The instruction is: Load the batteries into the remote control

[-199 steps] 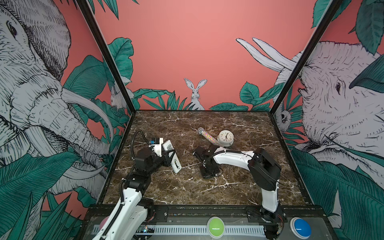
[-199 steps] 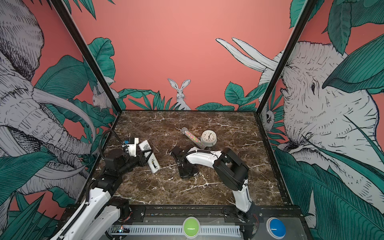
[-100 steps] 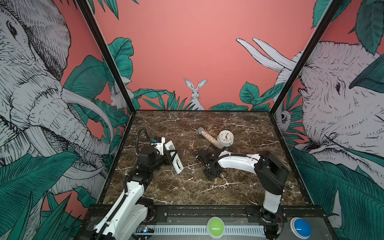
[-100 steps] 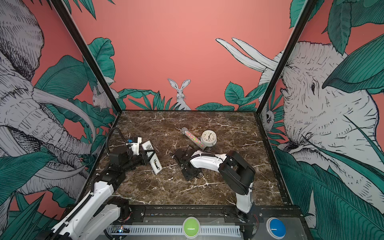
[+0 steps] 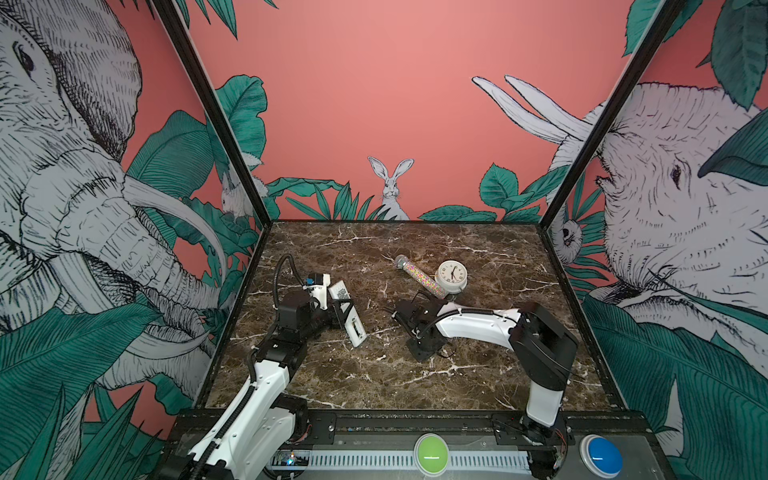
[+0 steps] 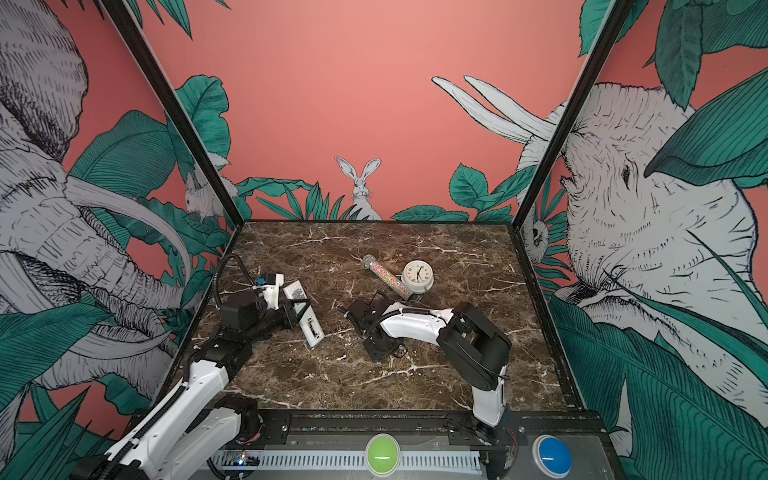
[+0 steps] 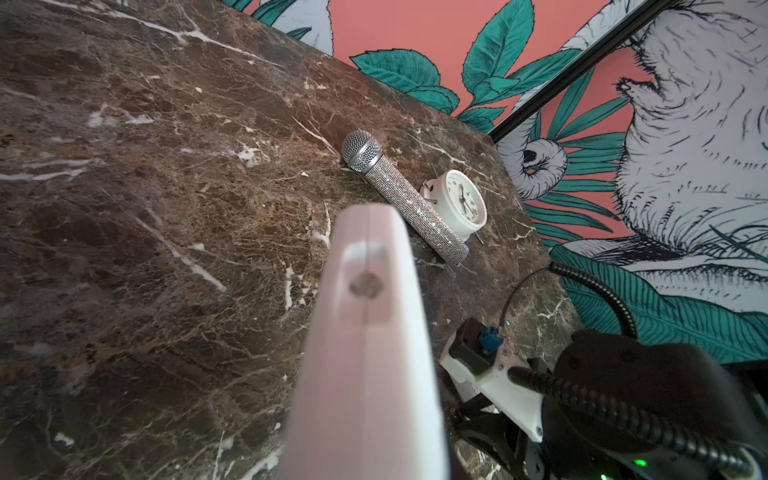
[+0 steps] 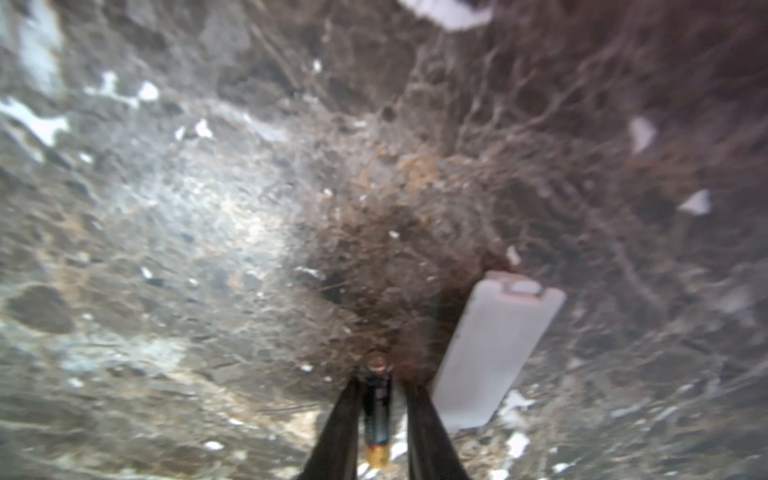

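Note:
Next, my right gripper opens and takes the battery by its gold end [image 8: 377,456], because the battery sits deep between its fingers with only the tip sticking out.
My left gripper [image 5: 337,311] is shut on the remote control [image 5: 355,328], a long white bar held tilted above the left of the table, also visible in a top view [image 6: 312,328]. In the left wrist view the remote control [image 7: 365,353] fills the middle, blurred, and hides the jaws. My right gripper [image 5: 427,350] points down at the table's middle. In the right wrist view one of the batteries [image 8: 377,409], dark with a gold end, lies between the fingers of the right gripper [image 8: 382,384]. The jaws stand slightly apart, with a thin gap on one side of it.
A white battery cover [image 8: 494,353] lies on the marble beside the right fingers. A sparkly microphone [image 5: 419,276] and a round white clock [image 5: 451,274] sit behind the right arm, also seen in the left wrist view: microphone [image 7: 405,203], clock [image 7: 461,199].
The right gripper has shifted a little to the right and toward the front. Its jaws have parted slightly. The left gripper keeps the remote in nearly the same place.

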You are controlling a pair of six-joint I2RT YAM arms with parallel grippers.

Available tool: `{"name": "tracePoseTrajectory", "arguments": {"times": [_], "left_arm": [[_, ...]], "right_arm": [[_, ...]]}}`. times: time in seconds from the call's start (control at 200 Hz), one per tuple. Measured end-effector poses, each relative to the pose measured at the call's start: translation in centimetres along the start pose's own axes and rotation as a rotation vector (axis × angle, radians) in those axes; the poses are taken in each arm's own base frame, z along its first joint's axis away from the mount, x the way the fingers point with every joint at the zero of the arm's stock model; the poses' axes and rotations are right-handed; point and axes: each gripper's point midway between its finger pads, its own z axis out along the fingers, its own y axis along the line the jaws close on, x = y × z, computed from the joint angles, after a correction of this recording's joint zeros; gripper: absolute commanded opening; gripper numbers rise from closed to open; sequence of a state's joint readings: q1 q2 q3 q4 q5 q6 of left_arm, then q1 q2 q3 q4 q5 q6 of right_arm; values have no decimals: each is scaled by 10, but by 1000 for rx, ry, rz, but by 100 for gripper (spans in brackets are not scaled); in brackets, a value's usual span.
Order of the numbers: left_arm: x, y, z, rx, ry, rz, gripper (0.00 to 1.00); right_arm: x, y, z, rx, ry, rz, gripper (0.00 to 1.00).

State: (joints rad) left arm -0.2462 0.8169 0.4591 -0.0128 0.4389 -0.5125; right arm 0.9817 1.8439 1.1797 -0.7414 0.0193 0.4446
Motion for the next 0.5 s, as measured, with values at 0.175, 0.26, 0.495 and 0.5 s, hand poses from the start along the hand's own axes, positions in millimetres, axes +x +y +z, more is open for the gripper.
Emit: {"name": "tracePoseTrajectory", "arguments": {"times": [0.175,0.26,0.495,0.5], "left_arm": [[-2,1,0,-6,-7,2,0],[-3,0,0,-5,-13,5,0],[-5,0,0,-1,-22,10,0],[-5,0,0,-1,-22,10,0]], "right_arm": [[10,-3,-1,-8,-8,8,33],[13,-3,-1,-14,-13,13,33],[14,-3,0,-27,-29,20,29],[14,-3,0,-27,-30,20,29]]}}
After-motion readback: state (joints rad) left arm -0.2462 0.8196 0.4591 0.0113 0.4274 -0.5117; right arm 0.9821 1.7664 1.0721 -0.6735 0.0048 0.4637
